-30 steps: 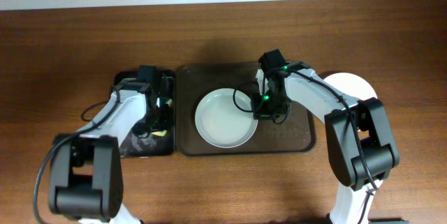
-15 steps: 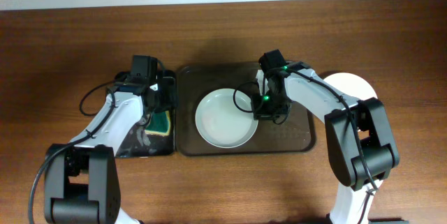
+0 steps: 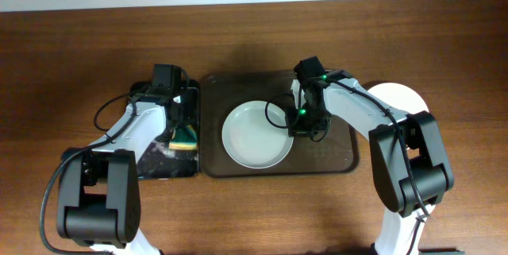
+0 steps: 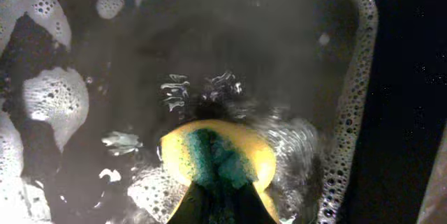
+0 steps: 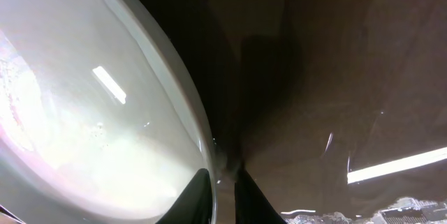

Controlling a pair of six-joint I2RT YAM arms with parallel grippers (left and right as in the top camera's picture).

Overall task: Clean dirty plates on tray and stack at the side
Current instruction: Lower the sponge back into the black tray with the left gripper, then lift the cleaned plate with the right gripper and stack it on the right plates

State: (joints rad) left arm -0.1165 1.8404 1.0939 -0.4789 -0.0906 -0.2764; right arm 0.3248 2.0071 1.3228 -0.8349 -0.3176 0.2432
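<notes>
The robot's right gripper should release its plate on top of the other white plate (image 3: 394,116) on the wooden table.
One white plate (image 3: 252,136) lies on the dark brown tray (image 3: 343,162), left of its middle. My right gripper (image 3: 292,122) is shut on the plate's right rim, one finger inside the rim and one outside. In the right wrist view the gripper (image 5: 222,182) pinches that rim, and the plate (image 5: 84,112) looks glossy with a faint pink tinge at the left. My left gripper (image 3: 182,130) is down in the black tray (image 3: 151,164), shut on a yellow-and-green sponge (image 4: 216,155). The left gripper (image 4: 220,199) squeezes the sponge in the soapy water.
Foam lines the black tray's rim (image 4: 355,112) and floats in patches (image 4: 56,98) on the water. A white plate (image 3: 397,96) lies on the wooden table to the right of the brown tray, partly under my right arm. The right half of the brown tray (image 5: 349,77) is bare.
My left gripper opened wide over the black tray and then closed on the sponge. The right gripper and the plate have not moved.
</notes>
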